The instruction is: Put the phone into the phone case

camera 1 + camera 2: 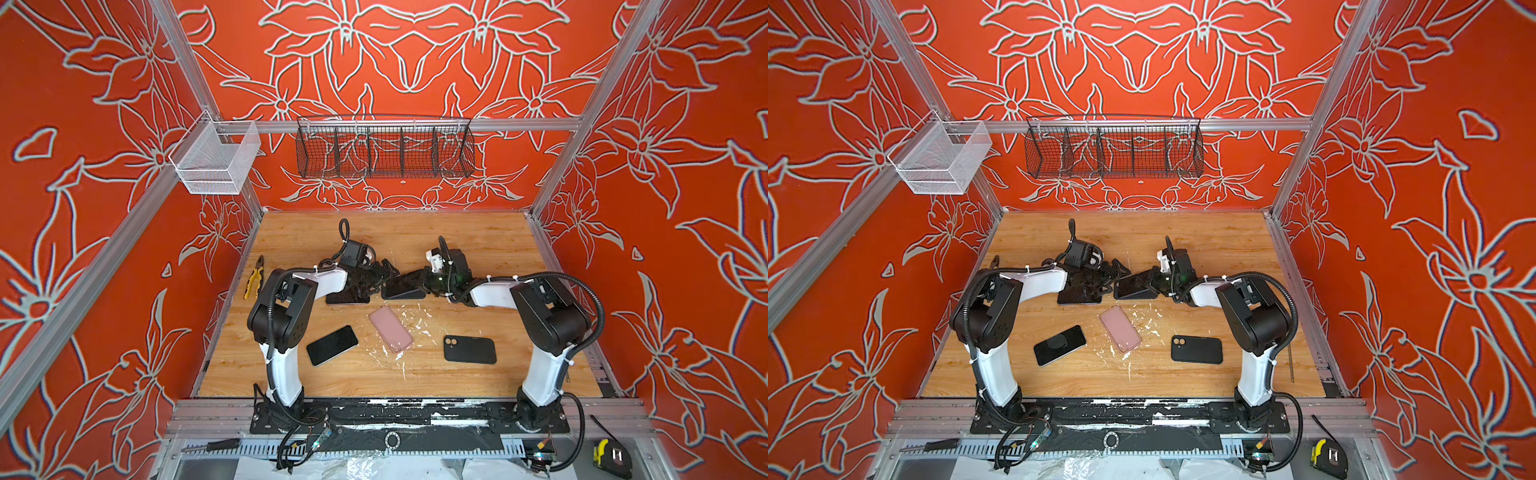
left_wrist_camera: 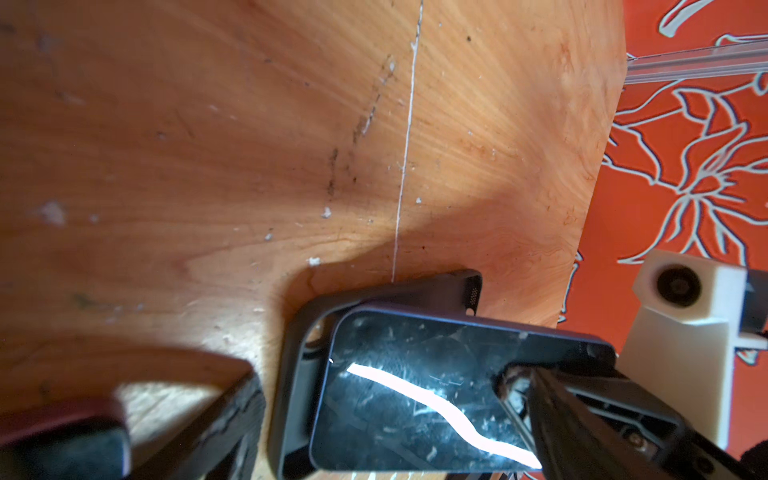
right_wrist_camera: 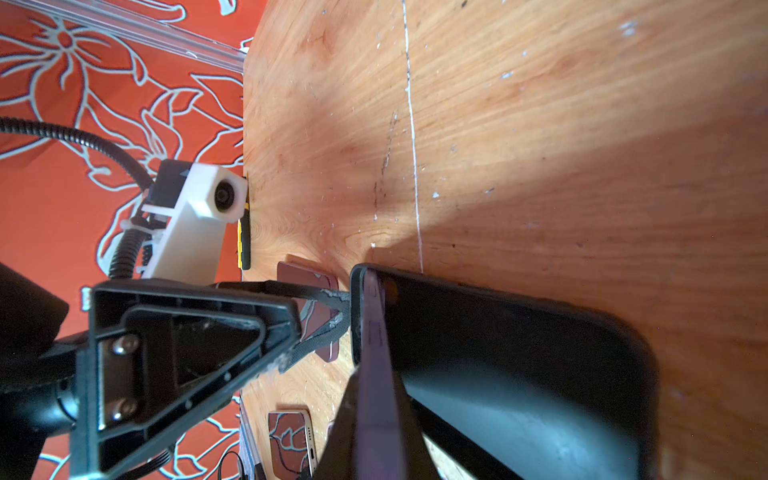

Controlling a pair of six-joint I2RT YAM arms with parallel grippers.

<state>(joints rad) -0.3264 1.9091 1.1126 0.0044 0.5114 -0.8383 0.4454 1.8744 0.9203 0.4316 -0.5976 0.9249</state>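
Next, my right gripper lets go of the phone so that it rests inside the black phone case [image 1: 403, 289] [image 3: 512, 368] behind the pink case.
A dark-screened phone [image 2: 415, 395] leans at a tilt, its lower end inside a black phone case [image 2: 297, 374] that lies on the wooden table. In both top views the phone [image 1: 397, 284] and the case [image 1: 409, 296] sit mid-table between the arms. My right gripper [image 3: 376, 415] is shut on the phone's lilac edge [image 3: 374, 332], above the case [image 3: 519, 365]. It also shows in a top view as the right gripper [image 1: 1148, 279]. My left gripper [image 2: 384, 415] is open at the phone's free end, one finger on each side and nothing gripped. From above, the left gripper [image 1: 384, 270] is just left of the phone.
A second phone [image 1: 347, 297] lies under the left arm and a third [image 1: 332, 345] nearer the front. A pink case [image 1: 390, 329] and a black case [image 1: 469, 349] lie in front. Yellow pliers [image 1: 254, 276] rest at the left edge. White flecks dot the table.
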